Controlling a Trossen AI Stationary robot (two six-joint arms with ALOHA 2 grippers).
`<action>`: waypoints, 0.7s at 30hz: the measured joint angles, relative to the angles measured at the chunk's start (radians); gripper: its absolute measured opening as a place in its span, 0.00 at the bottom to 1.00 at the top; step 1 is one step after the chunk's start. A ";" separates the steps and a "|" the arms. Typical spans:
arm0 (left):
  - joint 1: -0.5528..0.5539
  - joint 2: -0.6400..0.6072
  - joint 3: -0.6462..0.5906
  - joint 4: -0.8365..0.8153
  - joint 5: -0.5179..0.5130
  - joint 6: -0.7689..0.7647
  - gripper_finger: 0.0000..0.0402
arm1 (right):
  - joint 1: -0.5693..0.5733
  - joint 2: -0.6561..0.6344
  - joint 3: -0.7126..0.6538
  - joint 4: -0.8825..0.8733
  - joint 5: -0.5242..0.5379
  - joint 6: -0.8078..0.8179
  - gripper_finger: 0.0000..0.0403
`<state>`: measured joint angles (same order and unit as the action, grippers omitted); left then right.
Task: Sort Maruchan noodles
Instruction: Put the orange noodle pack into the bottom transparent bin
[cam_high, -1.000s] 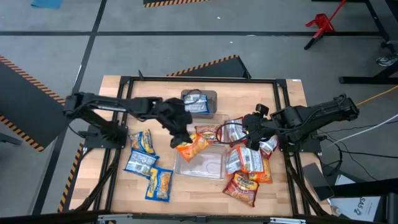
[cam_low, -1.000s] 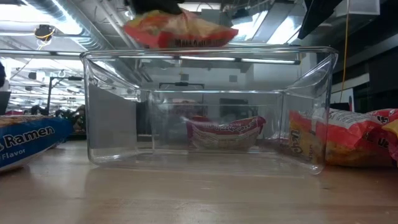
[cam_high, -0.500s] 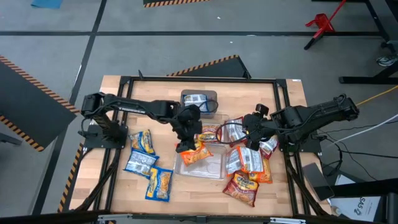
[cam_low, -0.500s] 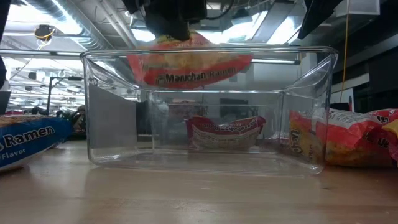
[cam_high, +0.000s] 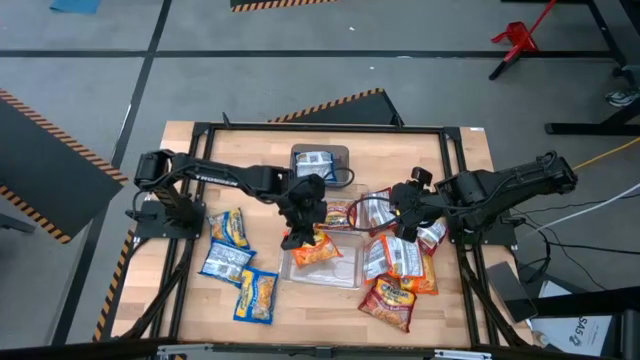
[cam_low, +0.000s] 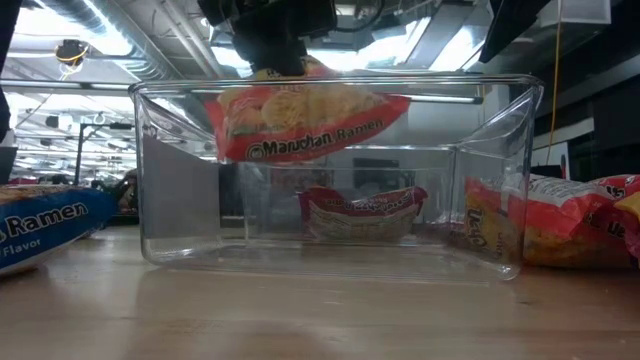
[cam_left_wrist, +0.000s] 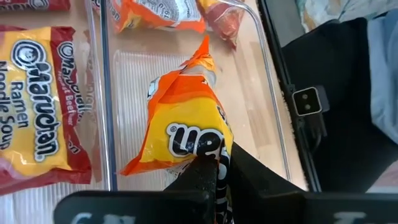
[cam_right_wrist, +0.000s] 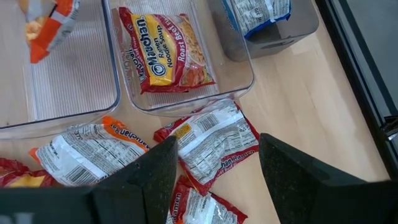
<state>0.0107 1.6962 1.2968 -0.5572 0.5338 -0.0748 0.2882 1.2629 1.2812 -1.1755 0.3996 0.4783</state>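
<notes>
My left gripper has the orange packet. It will let go of it inside the near clear bin (cam_high: 313, 264), towards the blue-and-yellow packets.
My left gripper (cam_high: 303, 228) is shut on an orange Maruchan packet (cam_high: 316, 249) above the near clear bin (cam_high: 345, 277). In the low view the packet (cam_low: 310, 118) hangs partly below the bin's rim (cam_low: 335, 84), clear of its floor. My right gripper (cam_high: 399, 217) is open and hovers over a pile of orange and red-and-silver packets (cam_high: 400, 258); in its wrist view the fingers (cam_right_wrist: 149, 171) stand above a red-and-silver packet (cam_right_wrist: 209, 142) without touching it. Three blue-and-yellow packets (cam_high: 228, 262) lie flat on the table's left part. My left gripper (cam_left_wrist: 217, 163) pinches the orange packet between its two fingers at the packet's upper end (cam_left_wrist: 194, 148), coming from above and pointing down. The packet hangs below the fingers, lifted clear, with its lower end (cam_left_wrist: 202, 59) inside the near bin.
Behind the near bin, a middle bin (cam_right_wrist: 244, 74) holds a red packet (cam_right_wrist: 165, 55), and a far bin (cam_high: 340, 152) holds a blue packet (cam_high: 317, 165). A black frame (cam_high: 200, 130) edges the table. Bare wood shows along the near edge (cam_high: 320, 310).
My left gripper has come down above the near bin. The orange packet has travelled with it: it was above the bin's rim and now hangs with its lower part inside the bin.
</notes>
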 joint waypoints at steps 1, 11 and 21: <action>-0.005 0.000 0.000 -0.001 -0.001 0.004 0.02 | 0.000 0.000 0.000 0.000 0.000 0.007 0.52; -0.044 0.000 0.000 -0.003 -0.029 0.055 0.02 | 0.000 0.000 0.000 0.000 0.000 0.014 0.52; -0.039 0.080 0.003 0.014 0.025 0.066 0.02 | 0.000 -0.001 0.000 -0.001 0.000 0.014 0.52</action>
<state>-0.0284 1.7759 1.2997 -0.5432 0.5591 -0.0083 0.2882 1.2622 1.2812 -1.1762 0.3992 0.4927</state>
